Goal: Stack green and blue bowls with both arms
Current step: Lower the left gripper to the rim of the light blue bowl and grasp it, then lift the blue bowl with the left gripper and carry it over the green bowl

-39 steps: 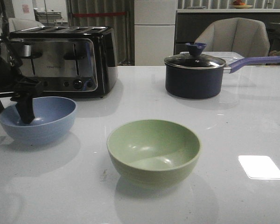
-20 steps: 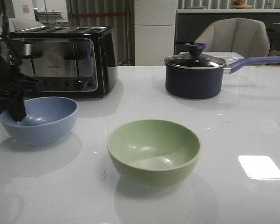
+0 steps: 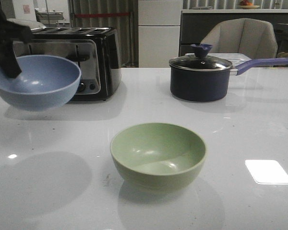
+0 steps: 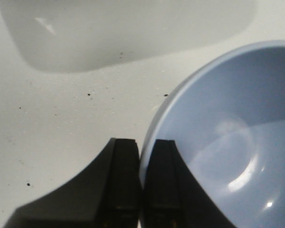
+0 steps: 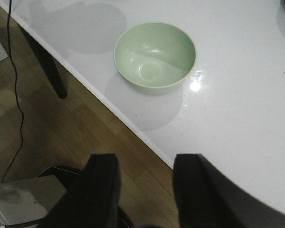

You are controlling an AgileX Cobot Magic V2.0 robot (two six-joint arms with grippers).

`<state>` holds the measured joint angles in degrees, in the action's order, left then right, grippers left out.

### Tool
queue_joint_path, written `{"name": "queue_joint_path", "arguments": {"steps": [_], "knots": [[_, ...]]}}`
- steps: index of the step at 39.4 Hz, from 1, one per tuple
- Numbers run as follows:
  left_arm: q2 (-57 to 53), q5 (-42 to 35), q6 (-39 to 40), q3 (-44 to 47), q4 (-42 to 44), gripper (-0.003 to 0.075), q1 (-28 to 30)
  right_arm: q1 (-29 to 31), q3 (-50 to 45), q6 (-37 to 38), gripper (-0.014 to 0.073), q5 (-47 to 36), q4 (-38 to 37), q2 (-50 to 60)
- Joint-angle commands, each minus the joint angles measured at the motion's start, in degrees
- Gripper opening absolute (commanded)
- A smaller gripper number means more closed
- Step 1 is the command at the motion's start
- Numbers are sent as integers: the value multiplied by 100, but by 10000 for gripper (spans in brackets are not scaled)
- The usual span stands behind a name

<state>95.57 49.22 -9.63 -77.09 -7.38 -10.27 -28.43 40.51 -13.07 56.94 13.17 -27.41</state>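
Note:
Next, my left gripper lets go of the blue bowl inside the empty green bowl (image 3: 157,139), near the middle front of the white table.
My left gripper (image 3: 7,60) is shut on the rim of the grey-blue bowl (image 3: 41,81) and holds it up in the air at the far left, in front of the toaster. In the left wrist view the two fingers (image 4: 126,183) pinch the blue bowl's (image 4: 228,137) edge, one inside and one outside. The sage green bowl (image 3: 158,154) sits upright and empty on the white table, near the middle front. It also shows in the right wrist view (image 5: 155,54). My right gripper (image 5: 145,183) is open and empty, over the table's front edge; it is out of the front view.
A black and chrome toaster (image 3: 89,57) stands at the back left. A dark navy saucepan (image 3: 200,79) with glass lid and purple handle stands at the back right. The white table (image 3: 230,143) has wooden floor (image 5: 61,137) beyond its front edge. A grey chair (image 3: 240,37) stands behind the table.
My left gripper has lifted the blue bowl off the table, straight up by about a bowl's height. The green bowl has not moved.

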Motion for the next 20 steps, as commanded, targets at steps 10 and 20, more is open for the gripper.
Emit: {"name": "queue_joint_path", "arguments": {"steps": [10, 20], "knots": [[-752, 555, -570, -246, -810, 98, -858, 4, 146, -65, 393, -364, 47, -35], [-658, 518, -570, -544, -810, 98, -1924, 4, 146, -65, 393, -364, 47, -35]]}}
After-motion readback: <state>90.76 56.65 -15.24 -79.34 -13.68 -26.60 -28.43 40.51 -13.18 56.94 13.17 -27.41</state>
